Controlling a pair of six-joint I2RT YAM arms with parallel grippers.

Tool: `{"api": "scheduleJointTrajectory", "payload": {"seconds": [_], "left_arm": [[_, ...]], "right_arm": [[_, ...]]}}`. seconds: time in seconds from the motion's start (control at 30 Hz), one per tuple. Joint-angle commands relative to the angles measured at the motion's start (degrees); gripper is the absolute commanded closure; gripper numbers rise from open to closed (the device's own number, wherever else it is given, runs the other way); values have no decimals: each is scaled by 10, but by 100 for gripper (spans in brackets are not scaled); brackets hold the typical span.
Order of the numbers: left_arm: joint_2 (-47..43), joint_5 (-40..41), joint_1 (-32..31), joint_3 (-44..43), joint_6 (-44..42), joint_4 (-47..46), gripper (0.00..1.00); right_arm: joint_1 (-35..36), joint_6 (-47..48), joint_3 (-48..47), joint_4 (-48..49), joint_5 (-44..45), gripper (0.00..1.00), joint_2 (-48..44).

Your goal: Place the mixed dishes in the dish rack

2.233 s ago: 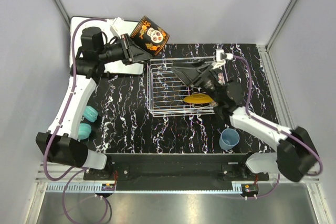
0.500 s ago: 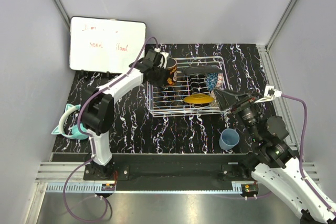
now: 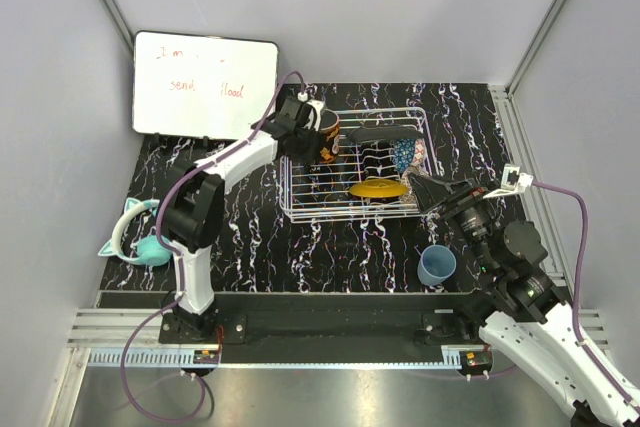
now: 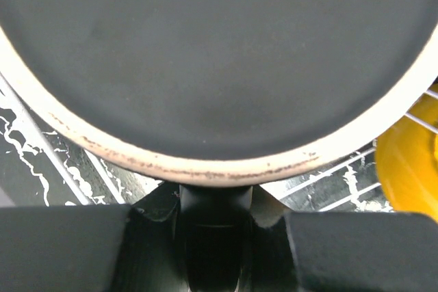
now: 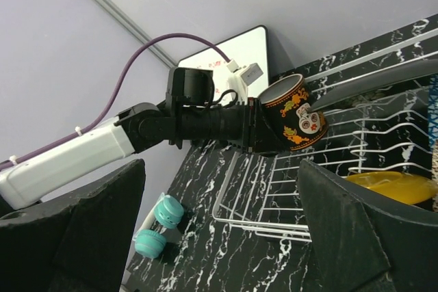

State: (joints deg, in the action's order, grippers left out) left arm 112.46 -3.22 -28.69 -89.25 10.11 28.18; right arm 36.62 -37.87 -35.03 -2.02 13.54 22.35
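Observation:
The robot's right gripper should next go to the light-blue cup on the table and close on the cup's rim [image 3: 421, 261], with one finger inside.
The black mug [image 3: 325, 135] with skull and orange flower prints hangs tilted over the back left corner of the dish rack [image 3: 300, 192], and my left gripper [image 3: 303, 137] is shut on it. In the left wrist view the mug's dark round face [image 4: 219, 66] fills the frame, its handle sitting between my left gripper's [image 4: 212, 203] fingers. The rack holds a yellow plate [image 3: 377, 188], a dark rectangular plate [image 3: 385, 133] and a blue patterned bowl [image 3: 405, 154]. A light-blue cup [image 3: 437, 265] stands on the table. My right gripper [image 3: 432, 192] is open and empty, just right of the rack.
A whiteboard [image 3: 205, 85] with writing leans at the back left. Teal cat-ear headphones [image 3: 140, 237] lie at the table's left edge. The right wrist view shows the mug [image 5: 291, 121], the rack [image 5: 301, 189] and the headphones [image 5: 157, 227] beyond my right gripper [image 5: 219, 237].
My left arm has come down from beside the whiteboard and carried the mug to the rack's back left corner. My right arm has drawn back from over the rack to its right side.

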Motion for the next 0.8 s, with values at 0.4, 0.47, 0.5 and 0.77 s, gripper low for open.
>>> {"api": "scheduleJointTrajectory", "payload": {"seconds": [0.4, 0.47, 0.5, 0.77], "left_arm": [[-28, 21, -18, 70, -34, -103, 81], [-30, 20, -19, 74, -34, -93, 61], [-30, 21, -20, 77, -34, -90, 54], [-48, 24, -26, 94, -21, -86, 28]], "right_arm": [[-2, 18, -37, -37, 37, 0, -9], [-2, 17, -39, -39, 38, 0, -8], [-2, 17, -39, -40, 38, 0, -8], [-2, 5, -38, -45, 23, 0, -6]]}}
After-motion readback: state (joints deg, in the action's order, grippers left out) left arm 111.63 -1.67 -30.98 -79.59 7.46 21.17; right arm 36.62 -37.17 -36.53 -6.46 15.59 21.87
